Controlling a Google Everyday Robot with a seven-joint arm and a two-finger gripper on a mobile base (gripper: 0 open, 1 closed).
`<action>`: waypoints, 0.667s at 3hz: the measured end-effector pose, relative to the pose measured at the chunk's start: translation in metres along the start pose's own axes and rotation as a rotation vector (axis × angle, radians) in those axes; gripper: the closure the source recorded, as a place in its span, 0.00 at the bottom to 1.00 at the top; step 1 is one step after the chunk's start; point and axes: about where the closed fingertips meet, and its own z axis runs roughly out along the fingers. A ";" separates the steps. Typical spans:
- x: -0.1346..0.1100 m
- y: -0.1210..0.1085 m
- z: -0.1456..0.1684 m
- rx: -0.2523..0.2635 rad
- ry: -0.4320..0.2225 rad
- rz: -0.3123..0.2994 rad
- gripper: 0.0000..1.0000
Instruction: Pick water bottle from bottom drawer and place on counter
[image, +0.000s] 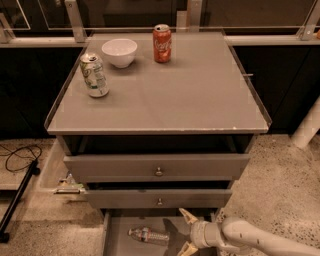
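Observation:
The water bottle is in the open bottom drawer, and my gripper should go to it next and close on the bottle's end (164, 238) nearest my arm.
The water bottle (148, 235) lies on its side on the grey floor of the open bottom drawer (116, 239), at the lower edge of the camera view. My gripper (186, 232) comes in from the lower right on a pale arm. It is open, fingers spread, and sits just right of the bottle, apart from it and over the drawer. The counter (200, 95) is the flat grey top of the cabinet above.
On the counter stand a green-white can (94, 75) at the left, a white bowl (119, 52) behind it and a red soda can (162, 43) at the back. Two upper drawers with round knobs (159, 171) are shut. A black cable (20, 155) lies on the floor at left.

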 end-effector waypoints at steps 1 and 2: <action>0.001 0.000 0.002 0.000 -0.004 0.004 0.00; 0.003 0.005 0.013 -0.018 -0.003 0.007 0.00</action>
